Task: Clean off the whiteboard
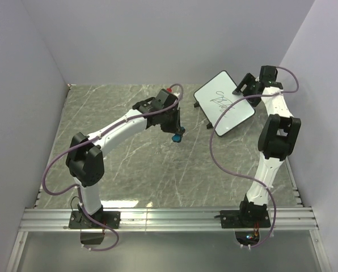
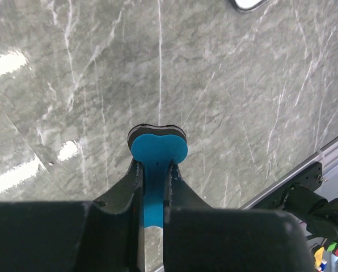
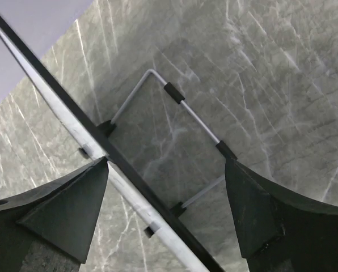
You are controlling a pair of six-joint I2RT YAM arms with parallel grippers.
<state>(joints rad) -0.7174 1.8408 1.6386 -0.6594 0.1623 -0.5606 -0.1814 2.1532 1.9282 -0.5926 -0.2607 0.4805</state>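
The whiteboard should stay steady during erasing, so my right gripper needs to close on the middle of the whiteboard's top edge (image 1: 243, 94) (image 3: 147, 188), opposite the stand's feet.
The whiteboard (image 1: 224, 102) stands tilted on its wire stand at the back right, with black scribbles near its middle. My right gripper (image 1: 243, 86) is open at the board's far right edge. In the right wrist view the board's black rim (image 3: 136, 180) runs diagonally between the spread fingers (image 3: 67, 209) of the right gripper (image 3: 166, 215), with the wire stand (image 3: 194, 116) behind it. My left gripper (image 1: 178, 134) is shut on a small blue eraser (image 1: 177, 137) and holds it above the table, left of the board. The eraser (image 2: 157, 148) sticks out past the left gripper (image 2: 156, 170). A board corner (image 2: 249, 3) shows at the top.
The grey marble table (image 1: 129, 170) is walled on the left, back and right. An aluminium rail (image 1: 169, 218) runs along the near edge with both arm bases. A purple cable (image 1: 220, 153) loops from the right arm over the table.
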